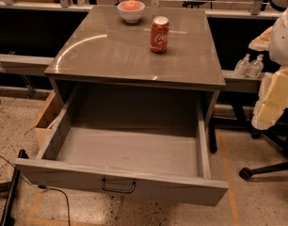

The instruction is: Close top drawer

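I need to next close on the top drawer's front panel (pixel 162 187), just beside the loop handle toward the chair.
The top drawer (pixel 127 149) of a grey cabinet stands pulled far out toward me, and its inside is bare. Its flat grey front panel (pixel 64 175) faces me at the bottom of the view, with a small dark loop handle (pixel 118 186) at its centre. The two lower drawers are hidden under it. My gripper is in view. Its yellowish fingers and a white rounded part (pixel 284 32), perhaps my arm, show at the right edge, well apart from the drawer.
On the cabinet top (pixel 111 51) stand a red cola can (pixel 159 34) and a white bowl (pixel 131 11). A cardboard box (pixel 46 119) sits on the floor at the left. A black pole (pixel 11 192) and a cable lie front left. A chair's wheeled base (pixel 257 169) is at the right.
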Action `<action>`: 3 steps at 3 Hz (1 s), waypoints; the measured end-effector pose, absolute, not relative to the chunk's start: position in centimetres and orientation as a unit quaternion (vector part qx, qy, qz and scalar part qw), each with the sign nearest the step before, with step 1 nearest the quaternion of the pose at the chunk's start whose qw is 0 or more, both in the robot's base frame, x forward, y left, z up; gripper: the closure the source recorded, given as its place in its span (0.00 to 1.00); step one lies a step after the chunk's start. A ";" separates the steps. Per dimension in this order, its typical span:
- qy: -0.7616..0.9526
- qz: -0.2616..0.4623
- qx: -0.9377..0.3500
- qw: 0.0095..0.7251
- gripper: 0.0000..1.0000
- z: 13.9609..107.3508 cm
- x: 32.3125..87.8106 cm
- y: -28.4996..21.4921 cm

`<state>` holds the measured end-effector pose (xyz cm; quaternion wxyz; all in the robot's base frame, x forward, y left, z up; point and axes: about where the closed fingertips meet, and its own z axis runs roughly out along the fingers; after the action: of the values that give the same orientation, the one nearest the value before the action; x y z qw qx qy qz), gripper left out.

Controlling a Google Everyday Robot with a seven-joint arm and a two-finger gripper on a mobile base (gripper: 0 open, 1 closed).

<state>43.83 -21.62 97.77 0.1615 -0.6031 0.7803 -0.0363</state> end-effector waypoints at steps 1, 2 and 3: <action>0.780 -0.036 -0.603 0.162 0.00 97.8 43.8 -21.6; 0.782 -0.029 -0.595 0.184 0.00 96.6 43.9 -21.0; 0.783 0.025 -0.578 0.228 0.00 91.9 42.8 -17.9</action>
<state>42.77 -17.88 91.91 0.2277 -0.5781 0.7832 0.0247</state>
